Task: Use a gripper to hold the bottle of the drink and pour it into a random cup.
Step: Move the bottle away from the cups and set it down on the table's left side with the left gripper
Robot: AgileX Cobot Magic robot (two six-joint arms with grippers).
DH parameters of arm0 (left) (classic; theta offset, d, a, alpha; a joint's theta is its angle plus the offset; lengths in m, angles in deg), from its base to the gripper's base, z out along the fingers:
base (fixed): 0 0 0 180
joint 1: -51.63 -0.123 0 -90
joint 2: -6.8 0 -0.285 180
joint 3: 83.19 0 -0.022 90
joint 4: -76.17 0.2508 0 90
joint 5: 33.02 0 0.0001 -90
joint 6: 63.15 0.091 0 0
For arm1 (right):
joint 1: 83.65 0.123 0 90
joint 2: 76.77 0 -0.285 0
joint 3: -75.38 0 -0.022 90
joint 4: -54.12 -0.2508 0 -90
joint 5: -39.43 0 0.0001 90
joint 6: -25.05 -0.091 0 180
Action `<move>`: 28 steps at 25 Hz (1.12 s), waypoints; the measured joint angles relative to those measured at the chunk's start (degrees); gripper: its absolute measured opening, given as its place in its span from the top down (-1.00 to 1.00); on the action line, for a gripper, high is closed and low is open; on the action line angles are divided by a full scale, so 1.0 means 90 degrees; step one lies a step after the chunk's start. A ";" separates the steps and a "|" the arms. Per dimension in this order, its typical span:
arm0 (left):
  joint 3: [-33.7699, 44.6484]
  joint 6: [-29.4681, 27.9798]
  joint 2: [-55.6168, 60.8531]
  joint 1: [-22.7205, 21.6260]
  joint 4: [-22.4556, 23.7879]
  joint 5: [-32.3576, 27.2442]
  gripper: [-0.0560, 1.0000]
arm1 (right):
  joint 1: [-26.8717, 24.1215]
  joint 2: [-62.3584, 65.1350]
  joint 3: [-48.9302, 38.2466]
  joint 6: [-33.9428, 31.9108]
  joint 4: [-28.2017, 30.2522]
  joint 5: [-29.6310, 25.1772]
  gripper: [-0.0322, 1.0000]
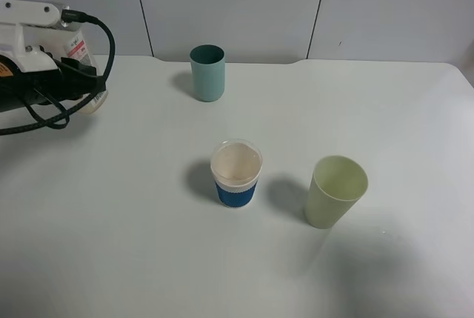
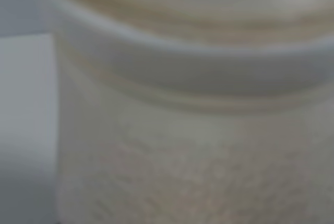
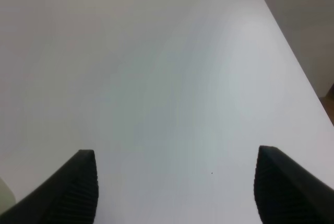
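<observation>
I need to set the bottle, now held above the table's back part, with my left gripper on the bare table [image 1: 136, 147] between this gripper and the blue-and-white cup.
My left gripper [image 1: 80, 81] is at the far left of the exterior view, above the table's back left part, shut on the bottle [image 1: 95, 100]. The bottle's white-and-red label [image 1: 76, 48] shows beside the black fingers. In the left wrist view the bottle [image 2: 198, 145] fills the frame, blurred, with its wide round neck and a faint tan tint; the drink itself is not clear. The teal-green cup [image 1: 207, 72] stands upright at the back centre, well to the right of the bottle. My right gripper [image 3: 175, 192] is open and empty over bare table; it does not show in the exterior view.
A short blue-and-white cup [image 1: 236, 173] stands at the table's middle. A pale yellow-green tapered cup [image 1: 335, 190] stands to its right. The white table [image 1: 148, 244] ends at a wall behind and has an edge on the right [image 3: 292, 51].
</observation>
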 joint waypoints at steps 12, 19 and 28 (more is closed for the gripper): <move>0.0337 -0.1739 -0.1265 -0.0292 0.2588 0.1432 0.21 | 0.0000 0.0000 0.0000 0.0000 0.0000 0.0000 -0.29; 0.0337 -0.1692 -0.1709 -0.0516 0.2717 0.2015 0.21 | 0.0000 0.0000 0.0000 0.0000 0.0000 0.0000 -0.29; 0.0331 -0.1478 -0.2206 -0.0516 0.3138 0.2790 0.21 | 0.0000 0.0000 0.0000 0.0000 0.0000 0.0000 -0.29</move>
